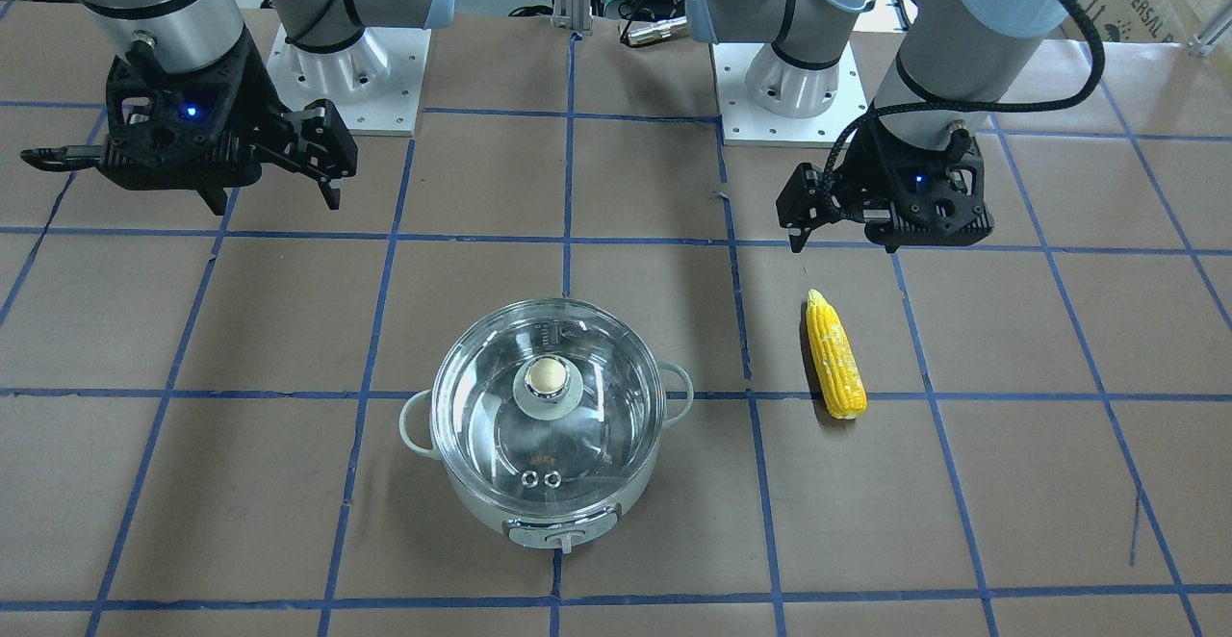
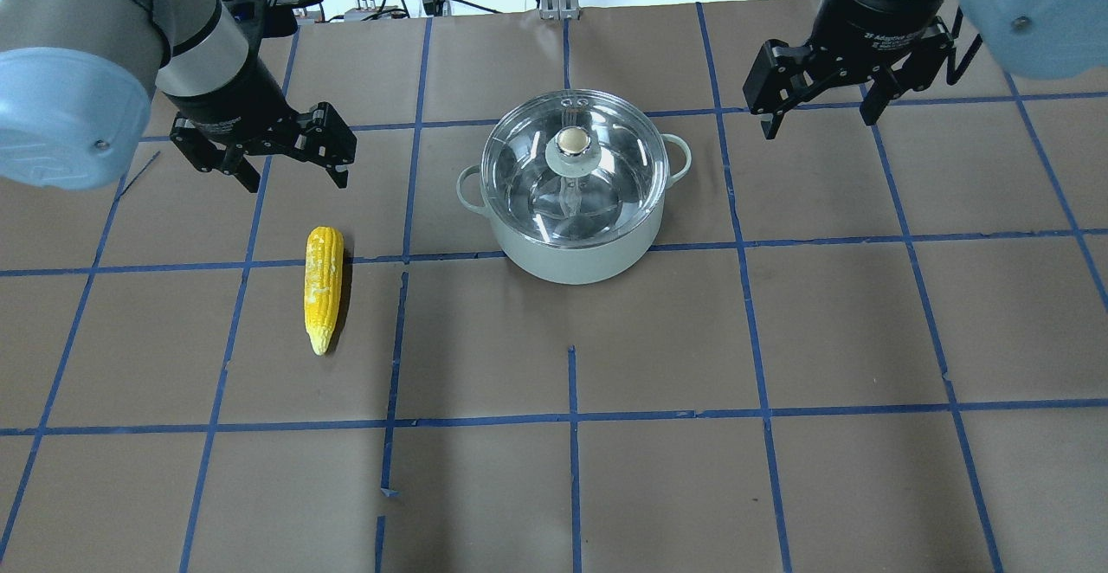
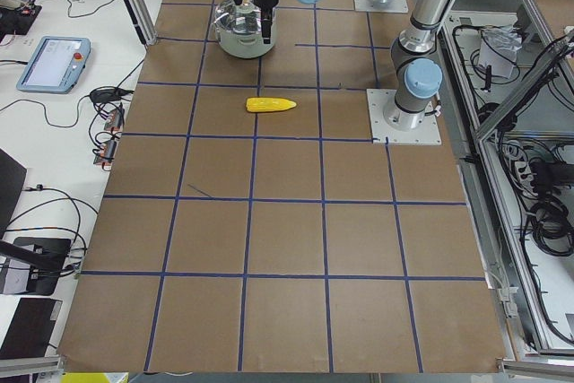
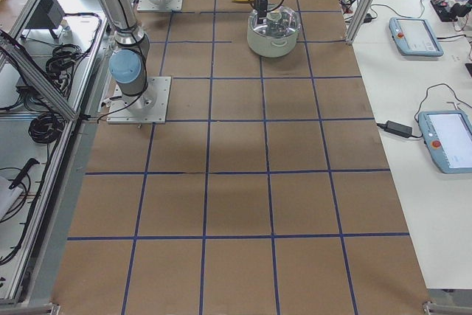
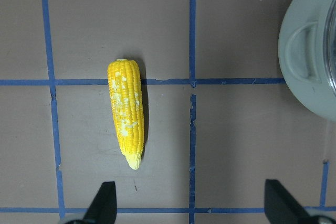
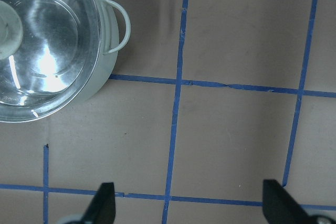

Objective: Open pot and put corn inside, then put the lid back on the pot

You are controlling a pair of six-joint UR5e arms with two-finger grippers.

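The middle of the yellow corn (image 1: pixel 837 362) (image 5: pixel 127 106), slightly nearer its blunt end than its pointed tip, will be gripped by my left gripper.
The pale grey pot (image 2: pixel 571 254) stands at mid-table with the clear glass lid (image 2: pixel 528 166) shut on it, beige knob (image 2: pixel 571 140) on top. The yellow corn (image 2: pixel 322 283) lies flat on the brown table to the pot's left, its tip pointing toward the robot. My left gripper (image 2: pixel 297 177) hovers open and empty just beyond the corn's blunt end. Its wrist view shows the corn (image 5: pixel 126 111) ahead of the open fingers and the pot's handle (image 5: pixel 304 61). My right gripper (image 2: pixel 818 125) hovers open and empty to the right of the pot. Its wrist view shows the lid (image 6: pixel 47 51).
The brown table is marked with a grid of blue tape lines (image 2: pixel 571 417). The two arm base plates (image 1: pixel 346 79) (image 1: pixel 799 98) sit at the robot's side of the table. Side tables with tablets (image 4: pixel 417 35) flank the far edge.
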